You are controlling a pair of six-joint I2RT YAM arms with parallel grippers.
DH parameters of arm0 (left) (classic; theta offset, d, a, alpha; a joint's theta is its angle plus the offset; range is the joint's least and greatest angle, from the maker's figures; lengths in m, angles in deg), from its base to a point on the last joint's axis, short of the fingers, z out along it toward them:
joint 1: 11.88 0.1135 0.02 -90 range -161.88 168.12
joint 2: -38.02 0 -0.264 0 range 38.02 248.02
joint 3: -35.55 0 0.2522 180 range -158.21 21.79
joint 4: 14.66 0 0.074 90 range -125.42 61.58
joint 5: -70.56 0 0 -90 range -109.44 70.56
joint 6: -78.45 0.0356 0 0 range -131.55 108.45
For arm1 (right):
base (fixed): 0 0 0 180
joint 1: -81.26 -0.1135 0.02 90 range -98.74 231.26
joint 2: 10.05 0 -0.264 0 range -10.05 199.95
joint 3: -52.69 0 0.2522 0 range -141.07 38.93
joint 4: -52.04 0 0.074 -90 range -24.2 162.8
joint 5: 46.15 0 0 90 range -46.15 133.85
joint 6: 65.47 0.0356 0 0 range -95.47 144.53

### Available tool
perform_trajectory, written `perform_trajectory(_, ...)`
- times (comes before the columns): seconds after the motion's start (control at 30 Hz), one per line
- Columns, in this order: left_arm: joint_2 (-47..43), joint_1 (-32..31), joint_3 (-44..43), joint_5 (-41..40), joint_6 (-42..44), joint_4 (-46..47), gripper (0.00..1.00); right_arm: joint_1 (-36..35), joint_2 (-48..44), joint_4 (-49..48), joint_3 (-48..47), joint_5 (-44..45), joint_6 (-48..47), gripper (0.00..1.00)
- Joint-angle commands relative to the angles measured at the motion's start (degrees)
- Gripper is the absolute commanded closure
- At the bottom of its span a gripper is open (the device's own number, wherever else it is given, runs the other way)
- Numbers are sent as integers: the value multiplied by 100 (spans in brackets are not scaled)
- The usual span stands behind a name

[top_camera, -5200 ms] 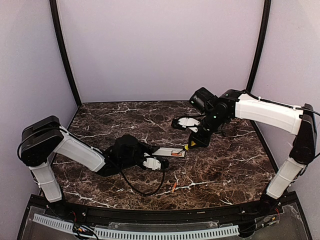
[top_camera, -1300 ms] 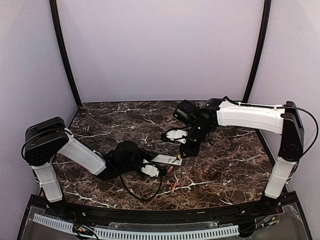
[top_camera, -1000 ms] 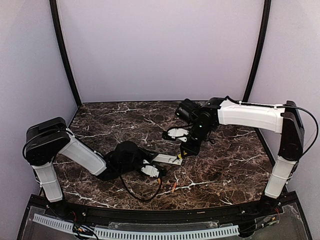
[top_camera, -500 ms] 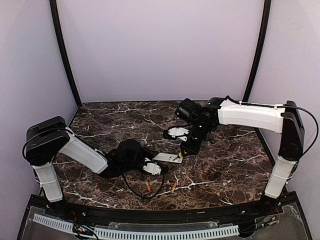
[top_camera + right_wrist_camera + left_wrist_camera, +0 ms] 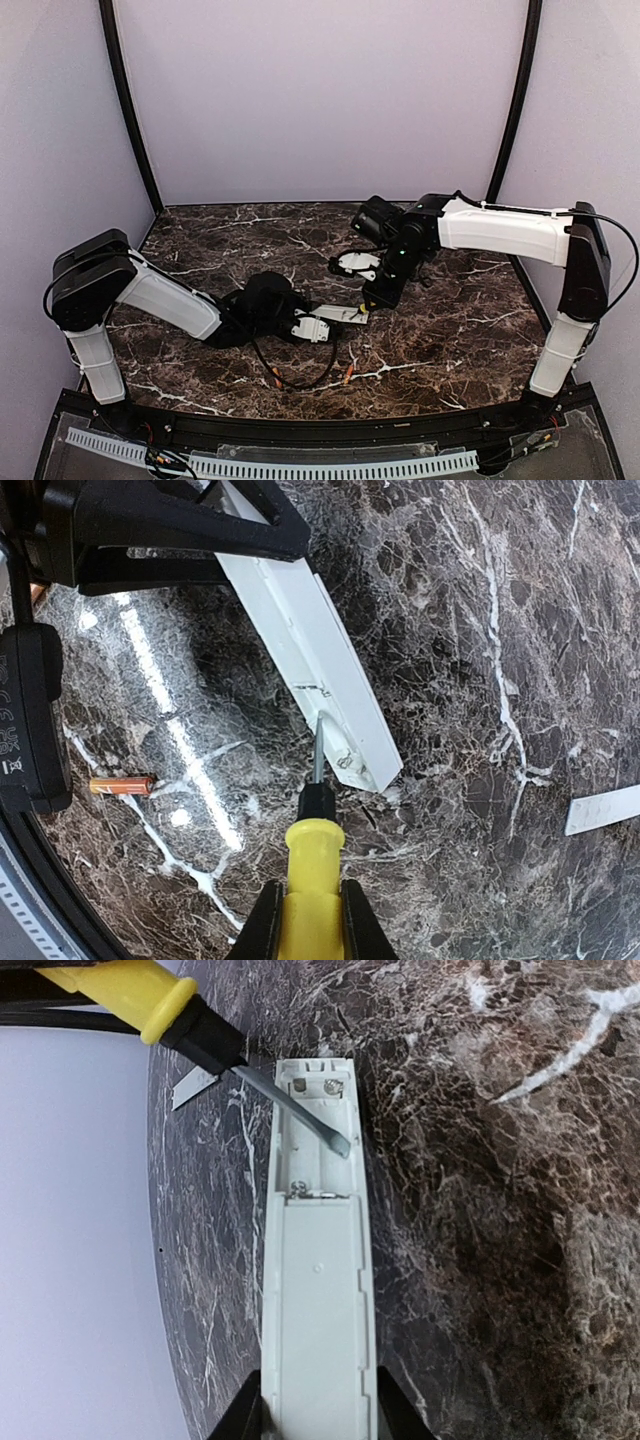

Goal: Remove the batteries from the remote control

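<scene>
I should release the white remote control from my left gripper on the marble [image 5: 209, 311] below that gripper's own white forearm.
The white remote control [image 5: 318, 1290] is held up above the marble with my left gripper [image 5: 318, 1422] shut on its near end; in the top view the remote control [image 5: 340, 313] sits mid-table. Its open recess [image 5: 318, 1135] shows only metal contacts. My right gripper [image 5: 310, 920] is shut on a yellow-handled screwdriver [image 5: 313, 865], and the blade [image 5: 300, 1115] rests in that recess. Two orange batteries lie loose on the table. The top view shows two batteries near the front edge, one [image 5: 275, 378] left of the other [image 5: 347, 375].
A thin white cover strip [image 5: 605, 810] lies on the marble to the right of the remote. A black cable [image 5: 300, 380] from the left arm loops over the table near the batteries. Lilac walls close in the table's sides and back.
An orange battery has rolled from beside the remote toward the front left of the table. The left gripper has shifted the remote slightly right. The screwdriver stays at the recess.
</scene>
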Motion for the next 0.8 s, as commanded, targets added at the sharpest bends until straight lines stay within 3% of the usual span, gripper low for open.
perform_trajectory(0.0,-61,49,-178,23,-448,-312,100,-45,-200,120,42,-181,124,100)
perform_trajectory(0.77,-123,108,-237,121,-608,-514,100,-13,-115,108,65,141,145,100)
